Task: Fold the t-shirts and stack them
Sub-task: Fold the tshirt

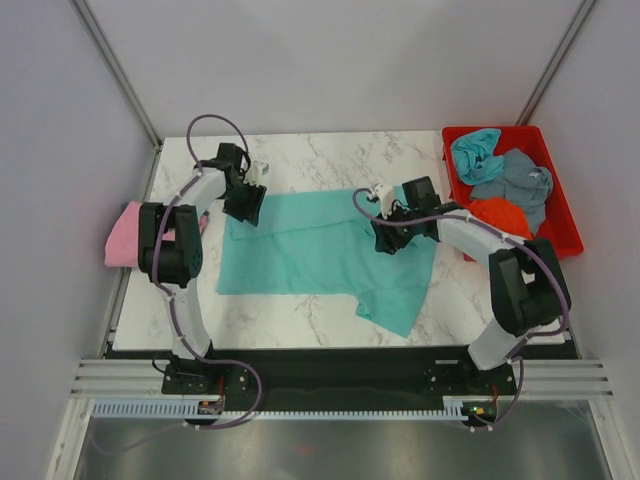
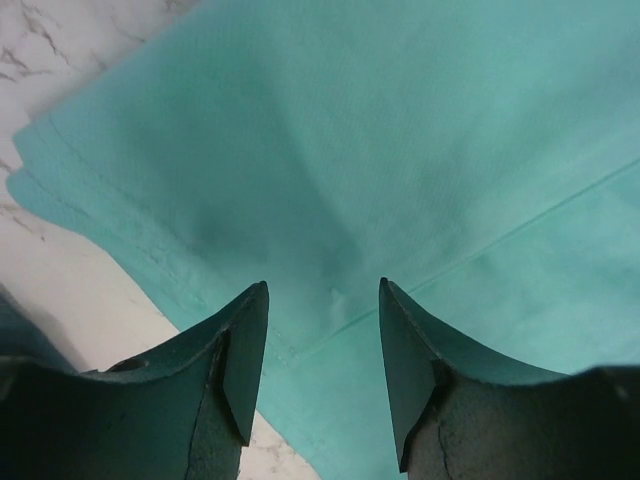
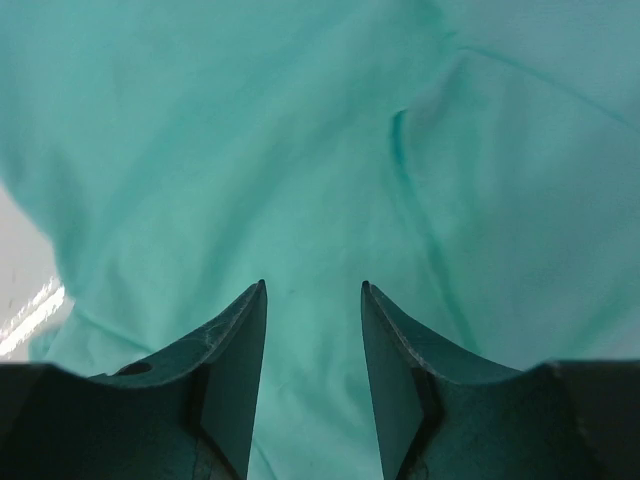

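Observation:
The robot's left gripper needs to close on the near hem corner [image 1: 221,291] of the teal-green t-shirt, on the side toward the pink t-shirt.
A teal-green t-shirt [image 1: 320,255] lies spread flat on the marble table [image 1: 330,155], one sleeve pointing to the near right. My left gripper [image 1: 245,205] hovers over its far left corner, open, with only fabric [image 2: 400,130] and a hem seam below the fingers. My right gripper [image 1: 385,240] is open above the shirt's right part, over wrinkled cloth [image 3: 250,150]. A pink t-shirt [image 1: 122,245] sits folded at the table's left edge. Light blue [image 1: 477,152], grey-blue [image 1: 515,183] and orange [image 1: 497,213] t-shirts lie crumpled in the tray.
The red plastic tray [image 1: 568,225] stands at the far right of the table. Bare marble [image 2: 60,290] shows left of the shirt's corner. Grey walls close in the left, right and far sides.

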You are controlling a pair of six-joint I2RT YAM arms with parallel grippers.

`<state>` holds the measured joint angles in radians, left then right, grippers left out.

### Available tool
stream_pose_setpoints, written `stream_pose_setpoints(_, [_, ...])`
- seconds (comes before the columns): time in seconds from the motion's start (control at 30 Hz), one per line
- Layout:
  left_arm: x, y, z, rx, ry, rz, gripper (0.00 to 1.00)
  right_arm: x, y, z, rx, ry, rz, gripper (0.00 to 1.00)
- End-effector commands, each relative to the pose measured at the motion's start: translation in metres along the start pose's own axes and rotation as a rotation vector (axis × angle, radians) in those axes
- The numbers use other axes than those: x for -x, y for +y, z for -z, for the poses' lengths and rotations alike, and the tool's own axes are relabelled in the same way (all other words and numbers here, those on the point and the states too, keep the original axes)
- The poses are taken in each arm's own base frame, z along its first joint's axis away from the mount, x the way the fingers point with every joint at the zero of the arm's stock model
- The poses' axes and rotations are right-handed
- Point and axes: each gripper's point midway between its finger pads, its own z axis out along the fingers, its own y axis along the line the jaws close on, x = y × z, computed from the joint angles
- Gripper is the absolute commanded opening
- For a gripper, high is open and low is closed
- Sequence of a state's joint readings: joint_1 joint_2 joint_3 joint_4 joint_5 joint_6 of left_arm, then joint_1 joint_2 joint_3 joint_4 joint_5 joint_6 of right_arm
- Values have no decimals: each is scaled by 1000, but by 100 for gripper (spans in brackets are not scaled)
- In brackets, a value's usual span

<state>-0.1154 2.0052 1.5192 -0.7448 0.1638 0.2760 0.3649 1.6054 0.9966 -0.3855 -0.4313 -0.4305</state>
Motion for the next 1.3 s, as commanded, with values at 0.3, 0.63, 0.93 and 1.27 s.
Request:
stream_pose_setpoints(0.3, [18, 12, -18, 7, 64, 78, 55, 27, -108, -39, -81, -121, -596, 53])
stream_pose_setpoints(0.63, [29, 29, -39, 28, 139, 136, 55, 23, -146, -69, -123, -84, -659, 55])
stream_pose_setpoints(0.93, [76, 52, -53, 84, 42, 105, 57, 25, -157, -79, -143, -89, -683, 56])
stream_pose_setpoints(1.27, [129, 54, -15, 128, -122, 73, 55, 69, -178, -53, -207, -183, -531, 56])
